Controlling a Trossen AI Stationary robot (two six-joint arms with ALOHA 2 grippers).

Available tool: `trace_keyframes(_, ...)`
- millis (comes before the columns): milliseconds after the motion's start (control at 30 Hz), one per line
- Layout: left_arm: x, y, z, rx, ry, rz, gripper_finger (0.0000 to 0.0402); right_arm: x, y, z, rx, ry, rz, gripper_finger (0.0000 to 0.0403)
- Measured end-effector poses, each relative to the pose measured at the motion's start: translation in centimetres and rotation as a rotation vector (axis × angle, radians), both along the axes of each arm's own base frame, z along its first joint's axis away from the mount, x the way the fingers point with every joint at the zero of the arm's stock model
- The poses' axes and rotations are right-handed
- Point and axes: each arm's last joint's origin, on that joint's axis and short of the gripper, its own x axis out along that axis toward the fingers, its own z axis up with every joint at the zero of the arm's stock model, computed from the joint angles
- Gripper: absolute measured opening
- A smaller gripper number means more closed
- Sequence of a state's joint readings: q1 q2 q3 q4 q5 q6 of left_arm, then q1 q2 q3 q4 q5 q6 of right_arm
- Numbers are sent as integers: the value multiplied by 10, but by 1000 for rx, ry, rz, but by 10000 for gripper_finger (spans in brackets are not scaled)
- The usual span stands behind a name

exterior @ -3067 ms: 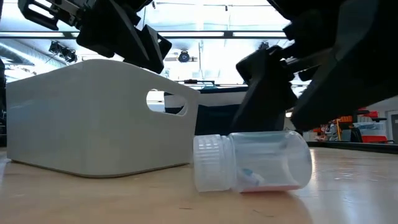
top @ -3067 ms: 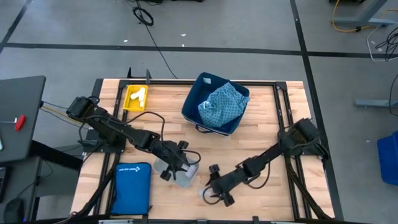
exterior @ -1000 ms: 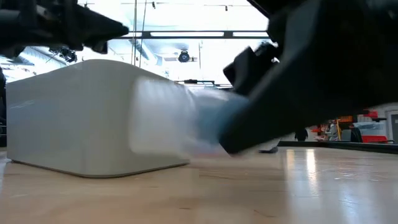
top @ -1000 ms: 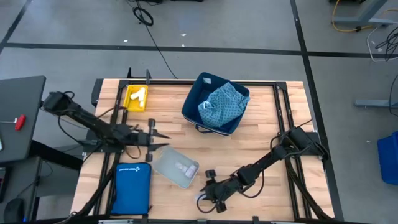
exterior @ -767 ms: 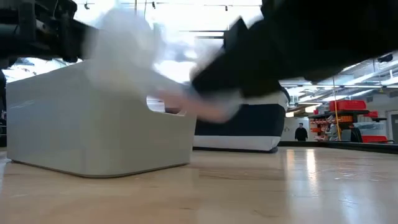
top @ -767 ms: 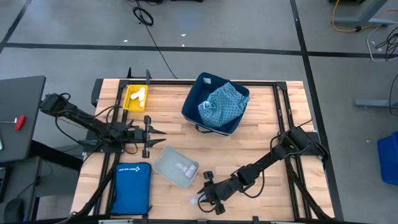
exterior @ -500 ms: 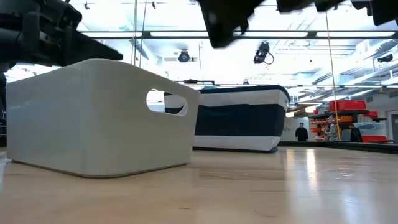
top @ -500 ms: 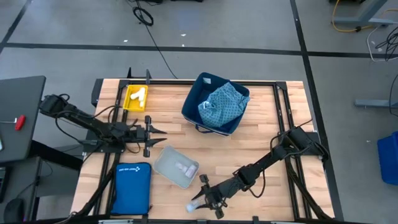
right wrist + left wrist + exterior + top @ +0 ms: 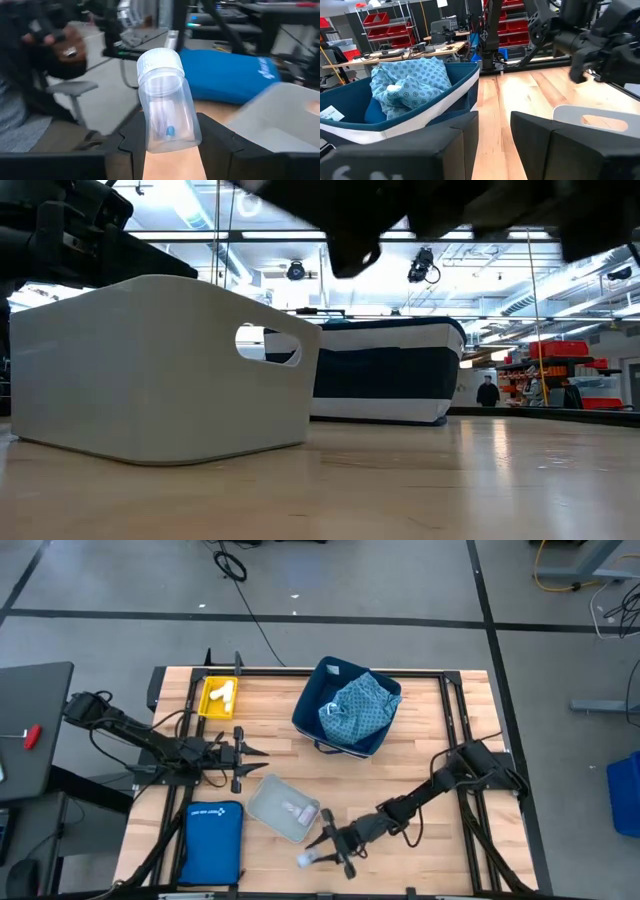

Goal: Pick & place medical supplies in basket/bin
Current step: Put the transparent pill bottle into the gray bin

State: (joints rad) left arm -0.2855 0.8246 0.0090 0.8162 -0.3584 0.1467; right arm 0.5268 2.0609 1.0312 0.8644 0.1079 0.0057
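Note:
I will use my right gripper to let go of the clear vial inside the grey tray (image 9: pixel 281 817), between the small white item and the side by the pouch.
My right gripper (image 9: pixel 318 852) hangs over the table's near edge, just near-side of the grey tray (image 9: pixel 262 802), and is shut on a clear vial with a white screw cap (image 9: pixel 167 110). The tray holds a small white item (image 9: pixel 297 808). The teal patterned cloth (image 9: pixel 358 705) lies in the navy bin (image 9: pixel 312 705); a dark blue bundle shows beside it. White vials (image 9: pixel 225 692) lie in the yellow bin (image 9: pixel 208 705). My left gripper (image 9: pixel 250 755) waits open, left of the tray, above the table. My right gripper pinches the vial's bottom end (image 9: pixel 172 142) between its two fingers (image 9: pixel 132 140). The vial lies along the fingers, with its white cap (image 9: pixel 160 62) pointing away toward the table's near left corner. It is lifted clear of the table (image 9: pixel 305 860).
The flat blue zip pouch (image 9: pixel 212 840) lies at the near left corner, left of the tray. In the low view the tray's wall (image 9: pixel 160 370) stands left and the navy bin (image 9: pixel 390 380) behind it. Bare wood stretches between the bin and my right arm.
My right gripper, shut on the vial, has lifted it off the table and out of the low view. It has swung the cap end toward the near left corner and then drawn a little toward the tray.

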Motion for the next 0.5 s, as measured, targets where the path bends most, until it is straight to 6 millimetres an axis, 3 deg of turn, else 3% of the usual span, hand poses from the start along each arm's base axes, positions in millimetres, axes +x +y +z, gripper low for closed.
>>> trace_keyframes(233,0,0,0,4,2,0,120,11,-27,1,50,18,-81,141)
trace_keyframes(500,0,0,-1,15,9,0,120,32,-51,24,9,143,-171,141)
